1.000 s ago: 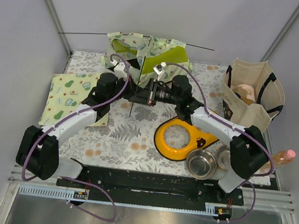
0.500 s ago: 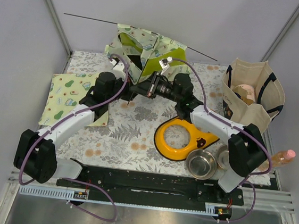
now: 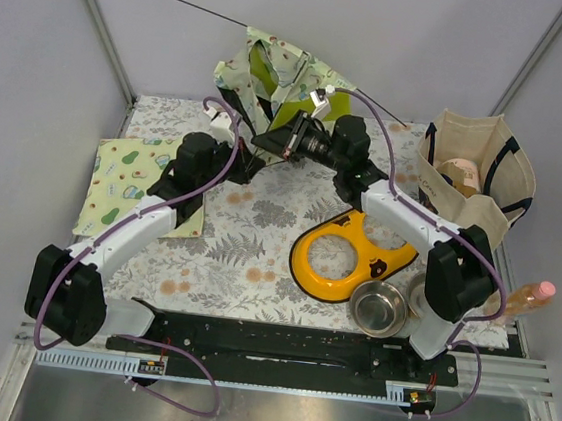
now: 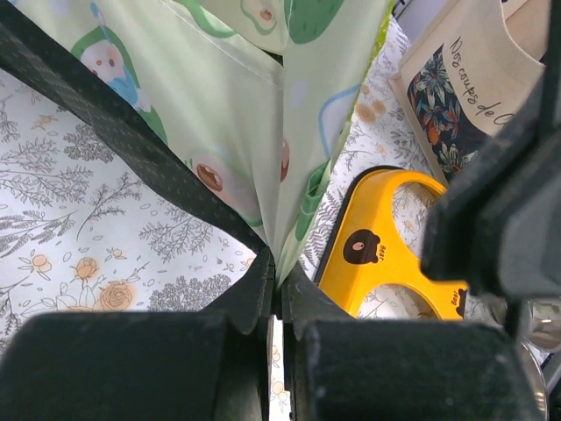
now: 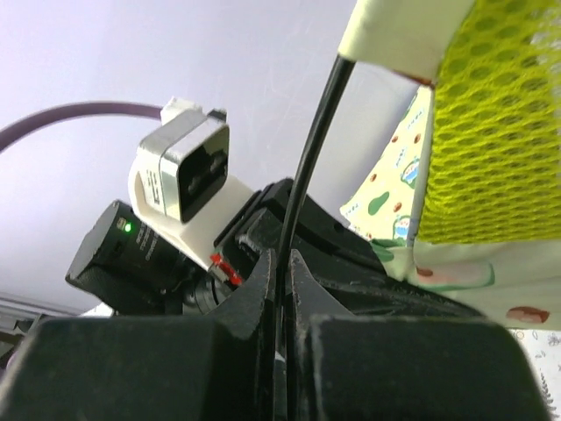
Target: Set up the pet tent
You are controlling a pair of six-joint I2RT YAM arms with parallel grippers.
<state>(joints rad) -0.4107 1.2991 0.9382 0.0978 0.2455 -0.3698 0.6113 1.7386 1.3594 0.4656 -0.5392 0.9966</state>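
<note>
The robot's right gripper holds only the black pole that sticks out of the tent's sleeve, so it should open and take the end of the sleeve [image 5: 351, 51].
The pet tent [image 3: 274, 84] of pale green avocado print with lime-green panels hangs lifted at the back centre, thin black poles sticking out to the upper left and right. My left gripper [image 3: 248, 155] is shut on a fold of the tent's fabric [image 4: 289, 158] at its lower edge. My right gripper [image 3: 271, 144] is shut on a thin black pole [image 5: 308, 167] of the tent; lime mesh [image 5: 491, 132] shows to its right. The two grippers sit close together under the tent.
An orange feeder [image 3: 346, 260] lies right of centre, also in the left wrist view [image 4: 386, 246]. Two steel bowls [image 3: 381, 310] sit at the front right. A canvas tote bag [image 3: 476, 176] stands at the right. A flat avocado-print mat [image 3: 128, 182] lies at the left. A bottle [image 3: 531, 295] lies at the right edge.
My right gripper has risen and moved toward the back, while my left has hardly moved. The long pole has tilted from level to slanting up to the left.
</note>
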